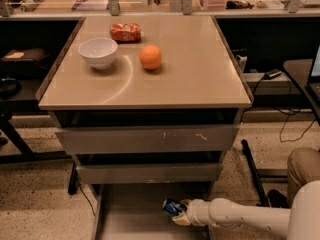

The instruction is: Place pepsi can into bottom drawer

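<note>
The robot's gripper needs to release the pepsi can on the bottom drawer's grey bottom, about midway (161, 210) between the drawer's side rails.
The pepsi can (171, 206) is a small dark-blue can, tilted, held at the end of my arm. My gripper (178, 213) is shut on it, over the right side of the bottom drawer (130, 214). That drawer is pulled out at floor level, with a flat grey floor and thin side rails. My white arm reaches in from the lower right.
On the tan tabletop (200, 79) sit a white bowl (98, 52), an orange (150, 57) and a red can lying on its side (125, 32). Two grey-fronted drawers (147, 139) are above the open one. A person's knee (302, 166) and cables are at the right.
</note>
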